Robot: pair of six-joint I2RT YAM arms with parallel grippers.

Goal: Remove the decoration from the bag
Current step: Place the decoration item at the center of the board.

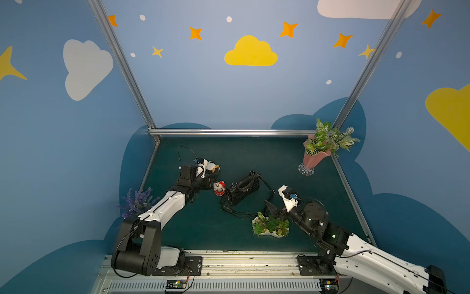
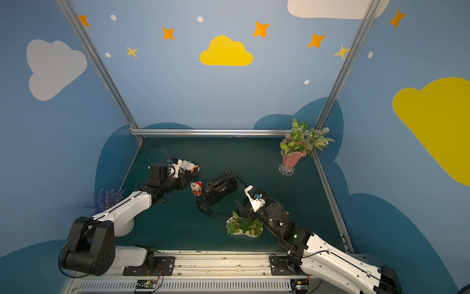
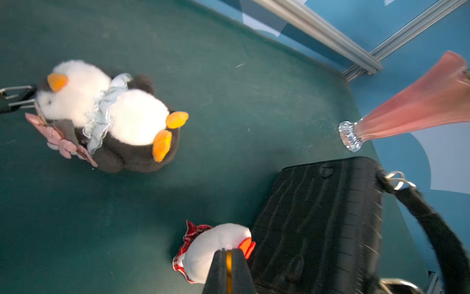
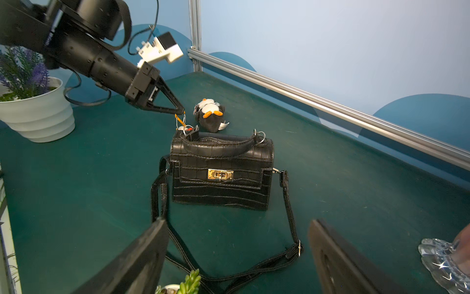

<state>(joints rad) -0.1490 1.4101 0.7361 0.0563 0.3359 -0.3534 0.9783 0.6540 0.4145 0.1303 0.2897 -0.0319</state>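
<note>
My left gripper needs to put down and release the white cat plush, now at the black bag's end, on the mat [image 1: 208,181] [image 3: 120,215] in front of the penguin plush.
The black glossy bag [image 1: 243,187] [image 2: 220,188] [image 4: 221,175] stands mid-table, its long strap [image 4: 288,211] looped on the mat towards the front. At its left end sits the decoration [image 1: 219,188] [image 2: 196,187] [image 3: 216,245], a white cat plush with a red bow and plaid dress. My left gripper [image 3: 229,253] [image 4: 181,111] [image 1: 213,183] is shut on the plush's orange clip [image 4: 179,120], which holds the hanging plush, clear of the bag's handle ring. My right gripper [image 4: 237,221] [image 1: 271,207] stands open in front of the bag, holding nothing.
A penguin plush [image 1: 212,166] [image 3: 112,117] lies behind the left gripper. A pink vase with leaves [image 1: 314,157] stands back right, a succulent dish [image 1: 270,226] under the right gripper, a lavender pot [image 4: 38,112] at the left. Aluminium rails [image 1: 229,132] edge the table.
</note>
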